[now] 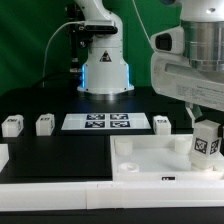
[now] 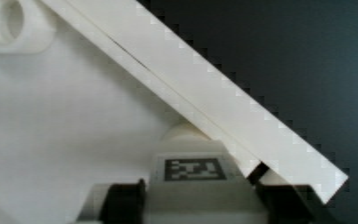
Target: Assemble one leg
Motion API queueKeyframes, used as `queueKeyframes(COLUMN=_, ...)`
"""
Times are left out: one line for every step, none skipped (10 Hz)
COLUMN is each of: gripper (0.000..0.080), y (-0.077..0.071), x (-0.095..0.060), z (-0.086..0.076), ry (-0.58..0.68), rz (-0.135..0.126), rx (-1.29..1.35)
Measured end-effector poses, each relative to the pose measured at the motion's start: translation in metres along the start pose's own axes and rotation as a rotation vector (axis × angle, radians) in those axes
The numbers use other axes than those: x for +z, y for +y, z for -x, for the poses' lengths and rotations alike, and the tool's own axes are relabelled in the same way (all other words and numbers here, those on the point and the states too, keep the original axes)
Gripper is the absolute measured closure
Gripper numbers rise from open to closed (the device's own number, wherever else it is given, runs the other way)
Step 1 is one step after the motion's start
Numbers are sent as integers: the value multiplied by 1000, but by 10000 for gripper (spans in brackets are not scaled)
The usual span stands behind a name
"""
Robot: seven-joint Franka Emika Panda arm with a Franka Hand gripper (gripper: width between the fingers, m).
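With my gripper turned at an angle to the white bar beside the tabletop, I will open, turn my wrist back and retake the leg (image 1: 206, 147) before screwing it in at the tabletop's corner.
My gripper (image 1: 205, 130) is shut on the leg (image 1: 207, 144), a small white post with a black-and-white tag, held upright at the exterior view's right. The leg's lower end is just over the large white tabletop (image 1: 150, 165), near its front right corner. I cannot tell whether it touches. In the wrist view the leg (image 2: 194, 160) sits between my two dark fingers (image 2: 123, 202), with its tag facing the camera. Below it lie the tabletop's flat face (image 2: 69, 120) and its raised rim running diagonally. A round corner socket (image 2: 12, 30) shows further off.
Three more white legs (image 1: 12, 125), (image 1: 44, 124), (image 1: 163, 122) stand in a row on the black table, with the marker board (image 1: 96, 122) between them. The robot base (image 1: 104, 70) stands behind. A white bar (image 1: 55, 187) lies along the front edge at the exterior view's left.
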State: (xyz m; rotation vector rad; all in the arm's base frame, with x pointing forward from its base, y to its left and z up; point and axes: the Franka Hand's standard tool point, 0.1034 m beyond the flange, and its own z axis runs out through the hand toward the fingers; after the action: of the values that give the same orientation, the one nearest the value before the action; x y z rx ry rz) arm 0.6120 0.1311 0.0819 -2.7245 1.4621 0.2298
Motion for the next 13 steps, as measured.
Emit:
queueKeyframes(gripper=505, y=0, x=0, z=0, ry=0, rz=0, rx=-4)
queueKeyframes(gripper=505, y=0, x=0, z=0, ry=0, rz=1, rx=-16)
queueKeyframes(gripper=314, y=0, x=0, z=1, ry=0, rz=1, rx=-27)
queueKeyframes(gripper=314, y=0, x=1, z=1, ry=0, rz=1, rx=-63)
queueKeyframes(gripper=187, y=-1, x=1, z=2, ry=0, rz=1, rx=-66)
queueKeyframes(gripper=161, y=-1, x=1, z=2, ry=1, rz=2, rx=-93)
queueKeyframes(gripper=161, y=0, x=1, z=1, ry=1, rz=4, rx=-250)
queueKeyframes(gripper=151, y=2, x=2, z=1, ry=-3, rz=12, rx=-380)
queueKeyframes(gripper=151, y=3, x=2, z=1, ry=-8, rz=18, rx=-507)
queueKeyframes(gripper=150, y=4, x=3, z=1, ry=-10, rz=23, rx=-608)
queueKeyframes(gripper=150, y=4, x=2, z=0, ry=-5, rz=30, rx=-741)
queueKeyframes(gripper=150, y=4, x=3, z=1, ry=-5, rz=32, rx=-835)
queueKeyframes(gripper=150, y=4, x=3, z=1, ry=-7, rz=33, rx=-979)
